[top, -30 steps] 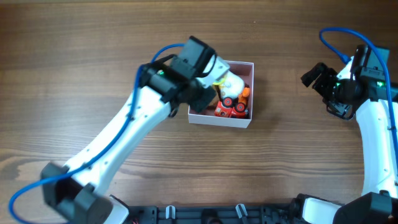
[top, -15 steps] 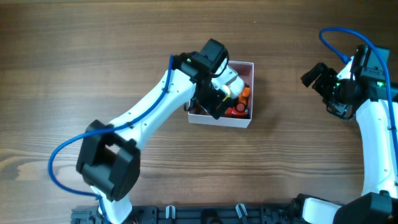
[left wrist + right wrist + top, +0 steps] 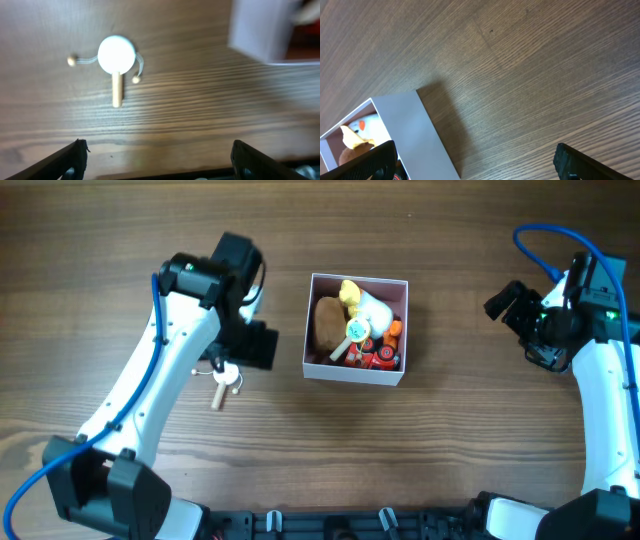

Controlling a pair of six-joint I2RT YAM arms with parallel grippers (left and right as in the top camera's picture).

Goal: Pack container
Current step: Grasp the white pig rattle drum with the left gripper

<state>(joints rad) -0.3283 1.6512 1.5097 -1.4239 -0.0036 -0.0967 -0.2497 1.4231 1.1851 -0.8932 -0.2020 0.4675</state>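
Observation:
The white rattle drum has a wooden stick on it, and my left gripper will go to the middle of that stick (image 3: 219, 394) (image 3: 117, 90) next and close.
The container (image 3: 307, 330), a white-walled square box, sits mid-table holding a brown plush (image 3: 327, 323), a yellow and white duck (image 3: 364, 304), red toy cars (image 3: 376, 357) and a small stick toy (image 3: 352, 334). Its blurred wall (image 3: 260, 30) shows at the top right of the left wrist view, and its corner (image 3: 415, 135) shows in the right wrist view. My left gripper (image 3: 254, 346) hovers left of the box, open and empty (image 3: 160, 167). Below it on the table lies a white rattle drum (image 3: 224, 381) with a wooden stick and two beads (image 3: 116, 54). My right gripper (image 3: 508, 302) stands open far right of the box (image 3: 477, 167).
Bare wooden table surrounds the box on all sides. A blue cable (image 3: 545, 240) loops above the right arm. The arm bases and a black rail (image 3: 380, 520) run along the front edge.
My left gripper opened over the container, then swung out to the left and now hangs above the rattle drum on the table. The right arm has not moved.

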